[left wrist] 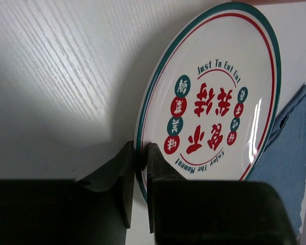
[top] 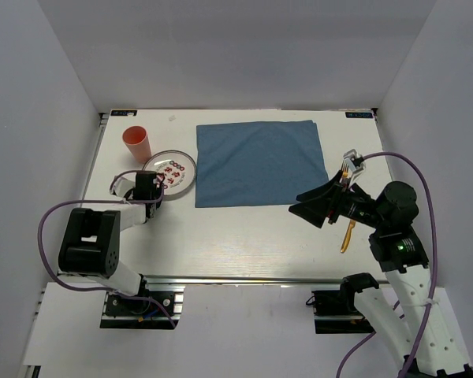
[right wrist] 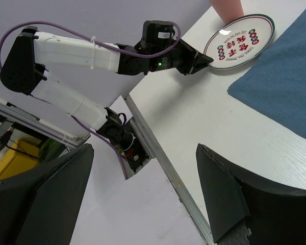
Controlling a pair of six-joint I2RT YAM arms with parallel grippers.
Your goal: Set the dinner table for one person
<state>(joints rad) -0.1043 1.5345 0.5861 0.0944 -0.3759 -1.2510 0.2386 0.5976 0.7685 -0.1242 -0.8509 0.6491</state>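
The robot's left gripper will set the round plate down flat on the middle of the blue cloth placemat (top: 261, 164).
On the left of the white dinner table (top: 244, 236) lies a round plate (top: 172, 169) with red and green characters. My left gripper (top: 153, 191) reaches it from the near left. In the left wrist view its jaws (left wrist: 141, 163) stand one on each side of the plate's (left wrist: 214, 97) near rim, pinched on it. A blue cloth placemat (top: 256, 161) lies flat in the middle. My right gripper (top: 301, 201) hovers open by the placemat's near right corner with nothing between its fingers (right wrist: 245, 194); its camera shows the plate (right wrist: 239, 43) far off.
An orange cup (top: 137, 143) stands upright just behind the plate. At the right, partly under my right arm, lie a fork (top: 348, 167) and a gold-coloured utensil (top: 347, 235). A metal rail (top: 244, 279) runs along the table's front edge.
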